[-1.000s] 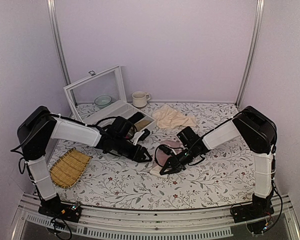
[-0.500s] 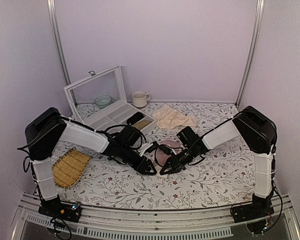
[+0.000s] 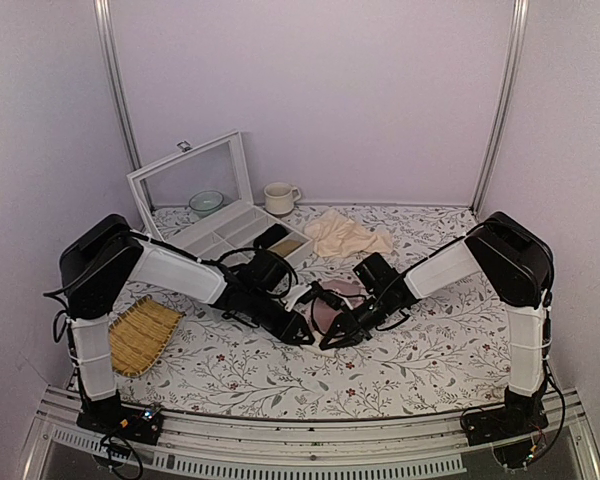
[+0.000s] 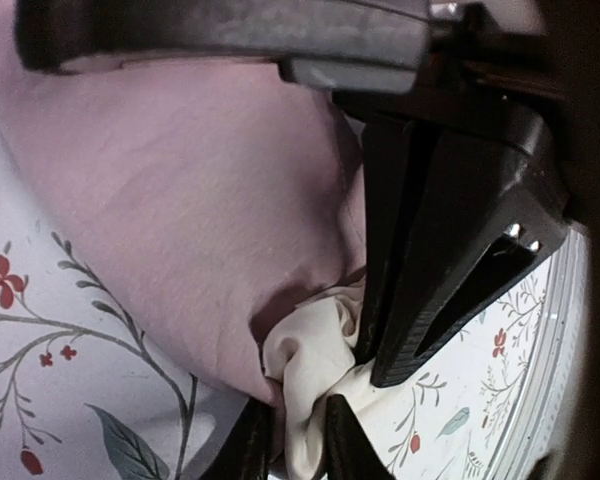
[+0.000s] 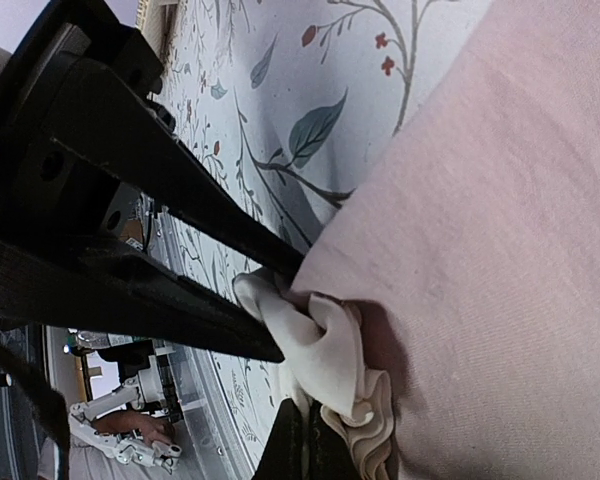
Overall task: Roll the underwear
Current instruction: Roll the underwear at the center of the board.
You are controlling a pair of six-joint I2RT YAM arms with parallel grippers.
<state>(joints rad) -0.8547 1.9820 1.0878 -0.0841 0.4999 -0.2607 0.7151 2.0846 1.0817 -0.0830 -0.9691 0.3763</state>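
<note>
The bunched waistband has both grippers crowded tip to tip on it, so my left gripper needs to hold it while my right gripper opens, turns and takes the cream fold (image 5: 368, 425).
The underwear (image 3: 327, 312) lies mid-table as a dusty-pink heap, with its cream waistband (image 4: 310, 365) bunched at the near edge. My left gripper (image 3: 303, 337) comes in from the left. In the left wrist view, the left gripper (image 4: 298, 448) is shut on that waistband fold, cream cloth squeezed between its fingertips. My right gripper (image 3: 328, 342) meets it from the right. In the right wrist view, the right gripper (image 5: 305, 455) is shut on the same cream waistband (image 5: 325, 355). The two grippers' tips almost touch. Pink fabric (image 5: 500, 200) spreads behind them.
An open box with a glass lid (image 3: 192, 172) and a divided tray (image 3: 230, 228) stands at the back left. A bowl (image 3: 206, 202) and a cup (image 3: 279, 197) are near it. A pale beige cloth (image 3: 345, 236) lies behind the underwear. A woven bamboo tray (image 3: 140, 335) sits front left.
My left gripper has travelled right to the underwear's near edge and closed on the cream waistband beside the right gripper. The right arm has stayed put, still pinching the cloth.
</note>
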